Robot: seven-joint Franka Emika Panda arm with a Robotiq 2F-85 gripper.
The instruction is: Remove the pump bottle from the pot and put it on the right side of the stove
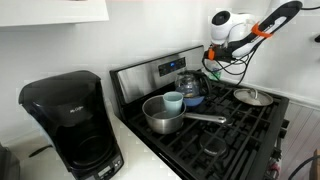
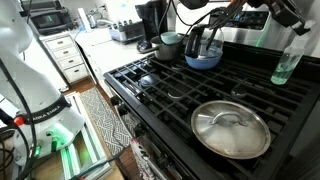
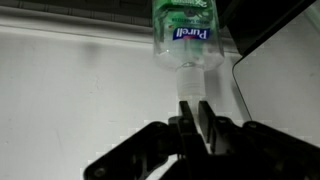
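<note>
Next, my gripper releases the pump bottle at the stove's far back corner [image 1: 214,79], past the glass kettle.
The pump bottle [image 3: 183,35], translucent pale green with a Purell label, hangs upright straight below my gripper [image 3: 192,102] in the wrist view. The fingers are closed to a narrow gap on its whitish pump top. Under it is the black top of the stove, just beside a white wall. In an exterior view the bottle [image 2: 288,65] stands at the far edge of the stove [image 2: 170,90], under my arm. I cannot tell whether its base touches down. The steel pot [image 1: 163,117] sits on the back left burner with its long handle pointing toward the front of the stove. It also shows in the other exterior view [image 2: 168,42].
A light blue cup [image 1: 173,101] stands at the pot's rim. A glass kettle [image 1: 190,84] sits behind it on a blue base. A small lidded pan [image 2: 232,128] is on another burner. A black coffee maker [image 1: 70,125] stands on the counter beside the stove.
</note>
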